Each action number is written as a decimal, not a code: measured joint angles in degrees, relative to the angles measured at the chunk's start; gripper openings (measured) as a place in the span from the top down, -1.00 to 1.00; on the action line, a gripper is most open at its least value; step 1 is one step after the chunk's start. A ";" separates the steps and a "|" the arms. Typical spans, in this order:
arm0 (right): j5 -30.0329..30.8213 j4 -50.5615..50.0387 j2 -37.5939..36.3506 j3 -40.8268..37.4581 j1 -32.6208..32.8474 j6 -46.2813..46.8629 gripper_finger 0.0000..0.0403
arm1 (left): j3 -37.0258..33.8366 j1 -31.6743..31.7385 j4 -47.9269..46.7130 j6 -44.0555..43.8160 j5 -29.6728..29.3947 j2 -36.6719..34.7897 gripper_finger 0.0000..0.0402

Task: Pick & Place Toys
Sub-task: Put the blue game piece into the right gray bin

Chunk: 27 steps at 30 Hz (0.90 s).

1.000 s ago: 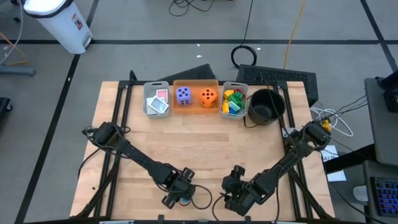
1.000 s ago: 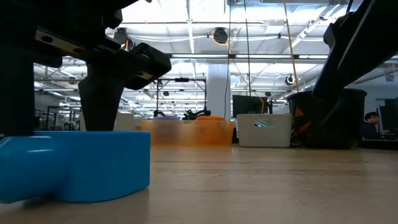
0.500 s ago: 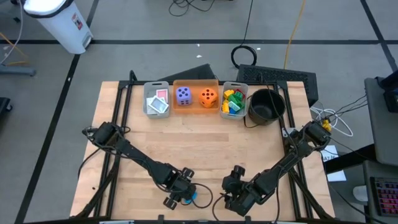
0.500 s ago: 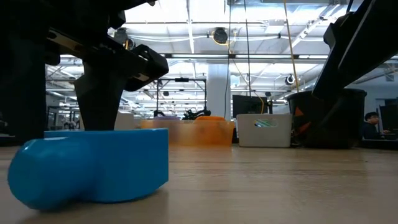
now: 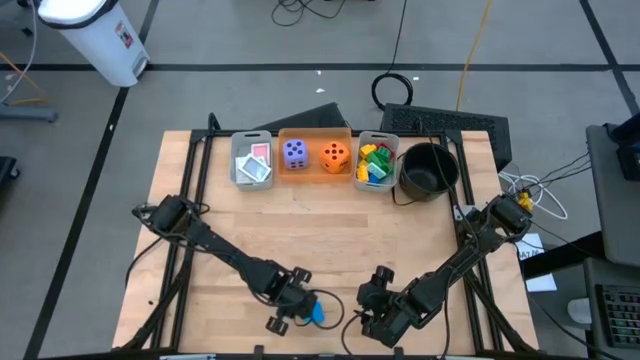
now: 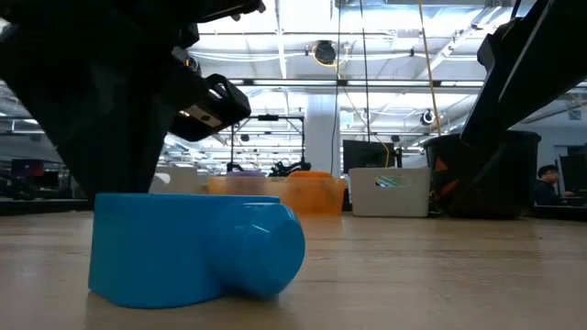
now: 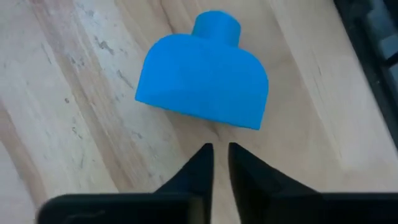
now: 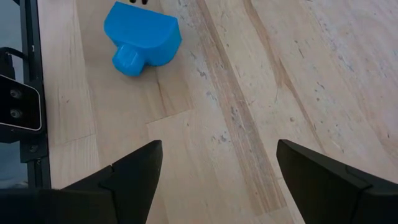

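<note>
My left gripper is pointing its shut fingers down short of the brick's flat side, so next I back away, open up and come in low to grip (image 7: 200, 102) that side.
A blue plastic brick (image 7: 202, 84) with one round stud (image 6: 275, 247) lies on the wood near the table's front edge, resting on a flat side. My left gripper (image 7: 221, 151) is shut with nothing between its fingers; the tips point down just short of the brick's flat side. My right gripper (image 8: 217, 180) hangs open above bare wood to the brick's right (image 8: 140, 37). At the far edge sit a purple die (image 5: 295, 152), an orange die (image 5: 335, 155), picture cards (image 5: 255, 165) and coloured bricks (image 5: 374, 163), all in bins.
Along the far edge stand a grey bin (image 5: 236, 160), an orange bin (image 5: 315, 134), another grey bin (image 5: 360, 140) and a black round bowl (image 5: 405, 170). Bare wood lies between them and the arms. The table's front edge is close behind both grippers.
My left gripper has shut and rolled a little while staying in place. The blue brick has come out from between its fingers, slid toward the table's right and turned about, so its stud now points to the right in the low view.
</note>
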 joint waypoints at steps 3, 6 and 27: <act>0.00 -0.01 0.00 0.00 0.00 0.00 -0.51 | 0.00 0.32 1.37 -1.91 2.15 0.00 0.89; 0.00 0.00 0.00 0.00 0.00 0.02 -0.51 | 0.00 0.53 2.60 -2.64 6.51 0.00 0.98; -0.17 0.00 0.00 0.00 0.34 -1.96 -0.51 | -0.07 1.61 -0.53 -19.43 29.80 0.00 -0.23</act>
